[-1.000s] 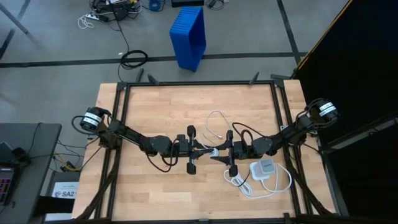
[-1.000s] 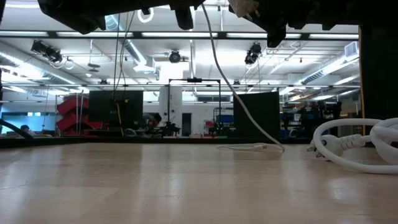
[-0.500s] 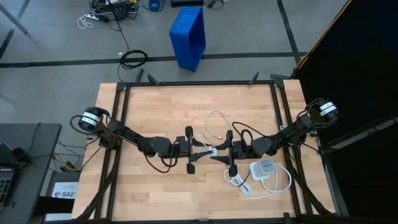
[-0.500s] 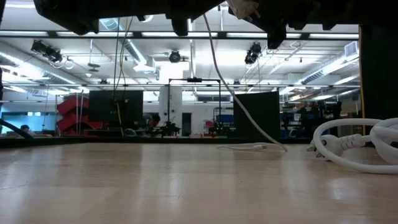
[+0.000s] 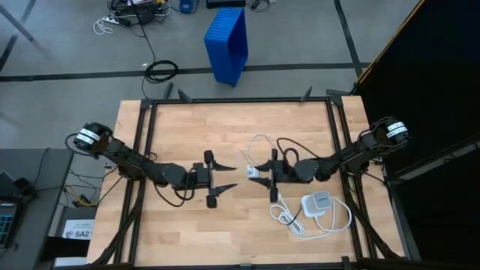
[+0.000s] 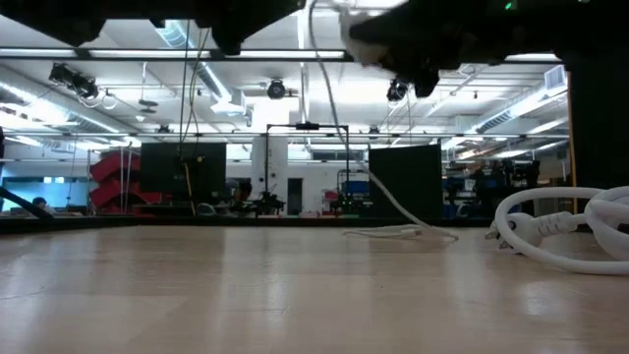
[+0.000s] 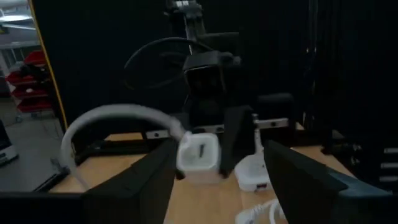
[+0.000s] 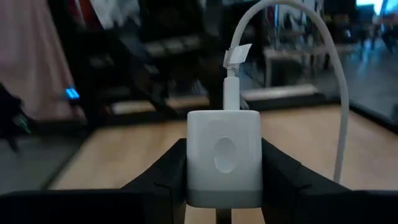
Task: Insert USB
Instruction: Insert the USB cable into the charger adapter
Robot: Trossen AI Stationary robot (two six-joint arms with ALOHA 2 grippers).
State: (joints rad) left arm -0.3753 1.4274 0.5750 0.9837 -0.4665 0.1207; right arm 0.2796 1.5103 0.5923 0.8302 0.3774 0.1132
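Observation:
Next, I release the charger block from my right gripper on the wooden table, inside the slack curve of its white cable [image 5: 260, 149].
A small white charger block [image 8: 222, 155] is held above the table's middle by my right gripper [image 5: 260, 173], which is shut on it. The USB plug [image 8: 231, 93] sticks into the block's face that points away from the wrist. Its thin white cable [image 8: 329, 81] arcs off the plug, drops, and its slack [image 6: 398, 232] lies on the wooden table [image 5: 172, 135]. My left gripper [image 5: 229, 178] is to the left of the block, open and apart from it, with nothing between its fingers. My right gripper pinches the charger block by two opposite sides [image 8: 194, 158], one finger on each. The fingers lie level and come from the table's right side. The block is lifted clear of the table, with the plugged face toward my left gripper and the cable hanging slack from it.
A second white charger block [image 5: 319, 202] lies at the near right with a thick white cord [image 5: 298, 225] coiled beside it; the same cord [image 6: 550, 231] shows in the low view. A black frame [image 5: 240, 100] runs round the table. A blue bin [image 5: 228, 43] stands on the floor beyond it.
My left gripper has opened, let go at the plug and drawn back toward the table's left edge. My right gripper has kept its hold on the block and shifted slightly toward the far edge. The cable now hangs from the block alone.

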